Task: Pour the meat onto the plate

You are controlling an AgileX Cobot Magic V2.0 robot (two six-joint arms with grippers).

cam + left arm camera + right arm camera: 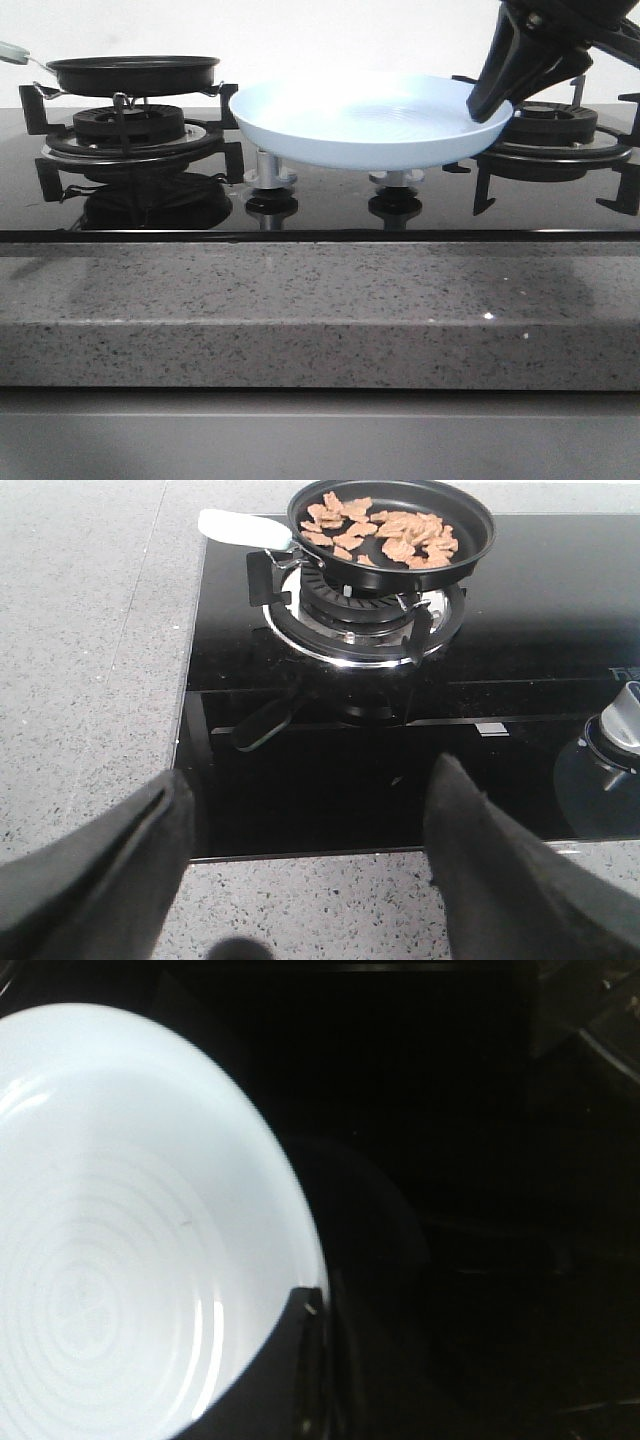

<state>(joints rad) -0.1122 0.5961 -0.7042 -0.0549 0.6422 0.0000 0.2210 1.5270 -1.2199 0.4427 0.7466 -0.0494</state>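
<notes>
The robot's left gripper needs to next move to the black frying pan's pale handle [13, 53] [243, 529] and close there, so that it can lift the meat toward the plate.
The pale light-blue plate [350, 125] hangs tilted toward the front above the middle of the stove, over the knobs. My right gripper [490, 100] is shut on the plate's right rim; in the right wrist view one finger [285, 1370] lies over the rim of the plate [120, 1240]. The plate holds nothing. The meat [385, 530] is a heap of reddish-brown pieces in the black frying pan [470, 555], which sits on the left burner [130, 72]. My left gripper [310, 780] is open and empty, high over the stove's front edge, well short of the pan. It is out of the front view.
The pan's pale handle [235, 527] points away from the stove's middle. Two silver knobs [272, 178] [395, 180] stand under the plate. The right burner grate [560, 135] is behind my right gripper. A speckled grey counter [300, 300] runs along the front.
</notes>
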